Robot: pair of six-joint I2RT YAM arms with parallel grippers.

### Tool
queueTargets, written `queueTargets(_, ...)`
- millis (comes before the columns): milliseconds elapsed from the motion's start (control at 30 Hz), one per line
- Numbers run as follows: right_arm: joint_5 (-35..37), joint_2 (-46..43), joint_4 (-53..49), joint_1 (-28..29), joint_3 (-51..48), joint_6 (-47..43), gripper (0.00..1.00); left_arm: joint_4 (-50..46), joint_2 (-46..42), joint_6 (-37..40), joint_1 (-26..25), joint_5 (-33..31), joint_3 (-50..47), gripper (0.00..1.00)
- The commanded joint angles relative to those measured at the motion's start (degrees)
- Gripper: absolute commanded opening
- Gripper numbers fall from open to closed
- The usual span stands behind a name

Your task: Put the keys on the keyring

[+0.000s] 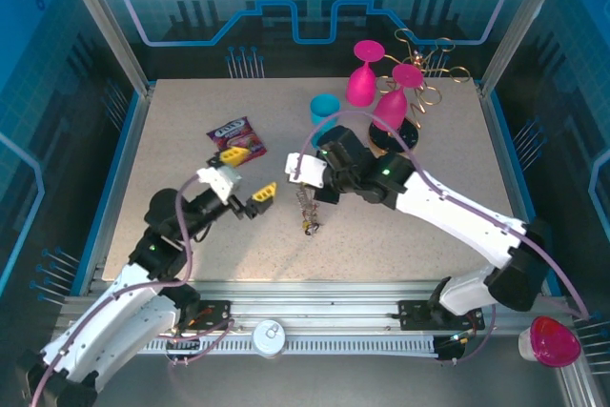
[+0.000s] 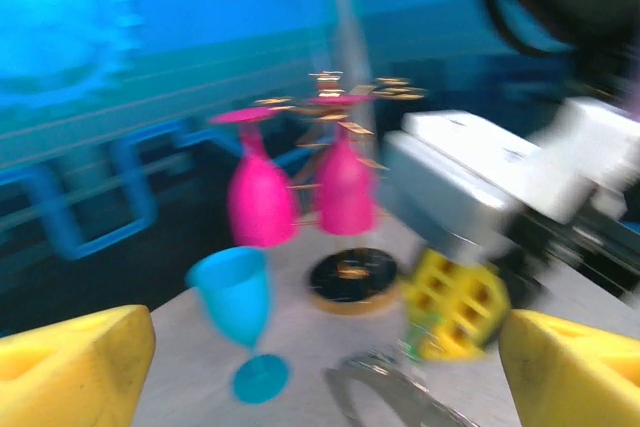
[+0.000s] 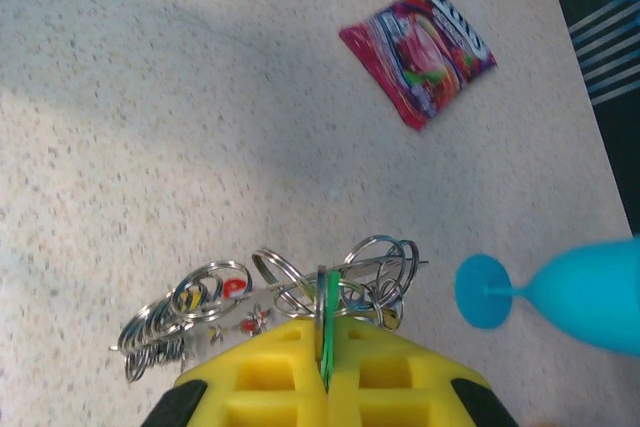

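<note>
Next, my right gripper lets go of the green key tag on the open table (image 1: 314, 220) between the blue goblet and the front rail.
My right gripper (image 3: 323, 329) is shut on a green key (image 3: 327, 309) and a metal ring beside it. The keyring (image 3: 300, 287), a broad flat metal ring strung with several split rings and small keys, hangs under those jaws well above the table. In the top view the keyring (image 1: 307, 213) dangles below my right gripper (image 1: 308, 184) at mid-table. My left gripper (image 1: 246, 175) stands open just left of it, its yellow fingers (image 2: 72, 367) wide apart. The left wrist view is blurred, with part of the ring (image 2: 392, 389) low between the fingers and the right gripper's yellow pads (image 2: 457, 303) behind.
A shiny snack packet (image 1: 236, 136) lies at the left rear. A blue goblet (image 1: 325, 108) stands upright behind the right arm. Two pink goblets (image 1: 362, 78) hang upside down on a gold wire rack (image 1: 429, 69) with a black base (image 2: 350, 278).
</note>
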Motion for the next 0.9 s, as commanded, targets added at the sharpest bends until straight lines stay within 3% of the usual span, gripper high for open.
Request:
queueTargets(0, -2.8, 4.7, 7.8, 2.8, 5.4, 3.1, 0.0, -3.7, -2.9, -11.4, 3.6, -23.2, -1.7, 0.91)
queueTargets(333, -5.9, 17.7, 18.3, 3.6, 14.2, 8.3, 0.0, -7.2, -3.9, -20.5, 6.7, -34.9, -1.6, 0.92)
queueTargets(567, -5.0, 17.1, 21.9, 0.6, 1.5, 12.7, 0.0, -5.7, -3.8, -21.6, 6.8, -37.0, -4.2, 0.92)
queueTargets(867, 3.5, 9.4, 19.3, -3.7, -15.3, 8.2, 0.0, -5.3, -1.3, -21.1, 6.9, -37.4, -7.2, 0.92)
